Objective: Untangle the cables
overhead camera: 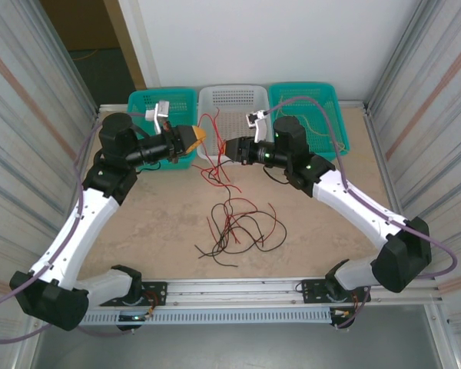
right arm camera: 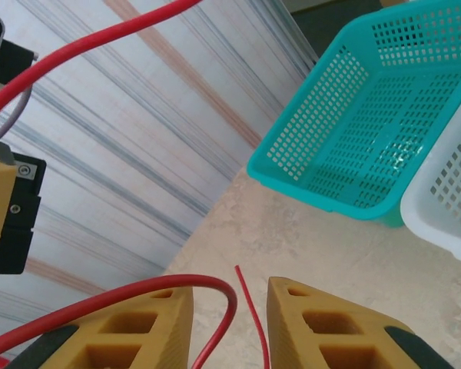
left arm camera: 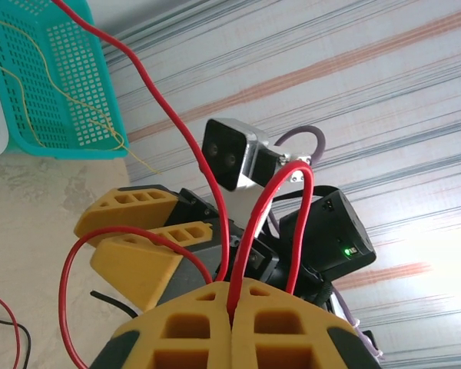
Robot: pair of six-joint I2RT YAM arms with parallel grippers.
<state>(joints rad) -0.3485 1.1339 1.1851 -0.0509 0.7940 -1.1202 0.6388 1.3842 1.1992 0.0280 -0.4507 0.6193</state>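
Note:
My right gripper will close on the red cable's curve (right arm camera: 230,297) and pull it away over the white basket, as loose red cable loops hang from my left gripper.
A tangle of red and black cables (overhead camera: 238,227) lies on the table in front of the baskets. From it a black cable (overhead camera: 213,157) rises to the red cables at the two grippers, which meet above the table near the white basket (overhead camera: 234,98). My left gripper (left arm camera: 234,304) is shut on a red cable (left arm camera: 253,231) that loops up over it. My right gripper (right arm camera: 230,323) stands open, with a curved red cable (right arm camera: 229,307) and a loose red end (right arm camera: 250,304) in the gap between its fingers. In the top view the left gripper (overhead camera: 202,136) and the right gripper (overhead camera: 224,148) nearly face each other.
A teal basket (overhead camera: 163,104) stands at the back left. Another teal basket (overhead camera: 307,104) at the back right holds a pale yellow cable (overhead camera: 316,127). Corrugated walls close in both sides. Lilac-grey arm cables loop over the arms.

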